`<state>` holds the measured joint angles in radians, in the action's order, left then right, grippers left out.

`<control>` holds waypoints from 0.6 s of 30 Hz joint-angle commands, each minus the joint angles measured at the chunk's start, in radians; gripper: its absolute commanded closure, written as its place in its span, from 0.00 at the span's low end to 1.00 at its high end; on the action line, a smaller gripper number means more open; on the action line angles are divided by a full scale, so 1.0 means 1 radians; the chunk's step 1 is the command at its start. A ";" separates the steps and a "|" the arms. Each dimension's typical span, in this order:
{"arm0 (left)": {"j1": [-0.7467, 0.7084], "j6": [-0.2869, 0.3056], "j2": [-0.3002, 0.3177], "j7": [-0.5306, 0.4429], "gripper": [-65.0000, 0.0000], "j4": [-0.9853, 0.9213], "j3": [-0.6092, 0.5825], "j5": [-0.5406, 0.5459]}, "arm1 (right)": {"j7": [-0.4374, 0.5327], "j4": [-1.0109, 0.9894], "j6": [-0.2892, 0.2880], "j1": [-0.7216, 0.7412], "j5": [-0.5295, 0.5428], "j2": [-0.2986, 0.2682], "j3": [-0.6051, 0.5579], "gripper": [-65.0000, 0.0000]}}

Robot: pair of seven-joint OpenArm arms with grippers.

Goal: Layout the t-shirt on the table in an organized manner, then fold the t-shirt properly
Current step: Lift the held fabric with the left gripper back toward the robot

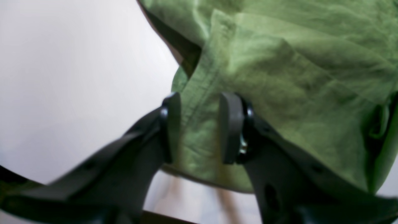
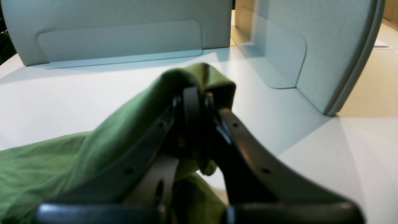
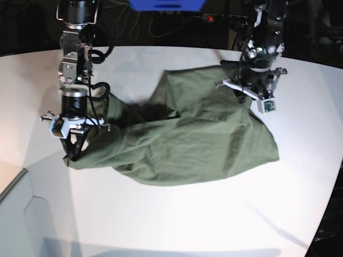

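Observation:
The T-shirt's layers are folded on top of each other, so my left gripper needs to pinch the stitched edge nearer its upper end (image 1: 216, 56), then lift together with my right gripper to spread the T-shirt out.
The olive green t-shirt (image 3: 193, 139) lies crumpled and spread across the middle of the white table (image 3: 161, 214). My left gripper (image 1: 201, 102) is open. Its two black pads stand apart over a stitched edge of the t-shirt (image 1: 279, 77), with cloth showing in the gap. In the base view that left gripper (image 3: 249, 96) hovers at the shirt's far right corner. My right gripper (image 2: 197, 93) is shut on a bunched fold of the t-shirt (image 2: 46, 165), which drapes over its fingertips. In the base view this right gripper (image 3: 72, 150) holds the shirt's left end just above the table.
Grey partition panels (image 2: 124, 25) stand on the table (image 2: 62, 99) past the right gripper, with another panel (image 2: 326, 46) to its right. Cables and a blue box (image 3: 166, 4) sit behind the table's far edge. The table's curved edge runs down the right side.

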<state>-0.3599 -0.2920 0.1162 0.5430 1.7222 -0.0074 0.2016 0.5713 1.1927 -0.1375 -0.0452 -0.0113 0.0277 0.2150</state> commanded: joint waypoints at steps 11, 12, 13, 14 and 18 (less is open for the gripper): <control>0.063 -0.005 0.001 -0.010 0.68 -0.011 0.002 -0.008 | 0.033 0.020 -0.004 0.014 0.006 -0.004 0.001 1.00; 0.066 -0.005 0.000 -0.010 0.68 -0.018 0.002 -0.008 | 0.033 0.020 -0.004 0.014 0.006 -0.004 0.001 1.00; 0.075 -0.005 -0.003 -0.013 0.68 -0.029 0.002 -0.006 | 0.033 0.020 -0.004 0.014 0.006 -0.004 0.001 1.00; 0.086 -0.005 -0.003 -0.011 0.68 -0.037 0.002 -0.004 | 0.033 0.020 -0.004 0.014 0.006 -0.004 0.001 1.00; 0.108 -0.005 -0.005 -0.010 0.69 -0.063 -0.001 -0.003 | 0.033 0.020 -0.004 0.014 0.006 -0.004 0.001 1.00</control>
<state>-0.2649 -0.2947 0.1127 0.5541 1.6424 -0.0078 0.2031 0.5686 1.1927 -0.1375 -0.0448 -0.0116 0.0277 0.2150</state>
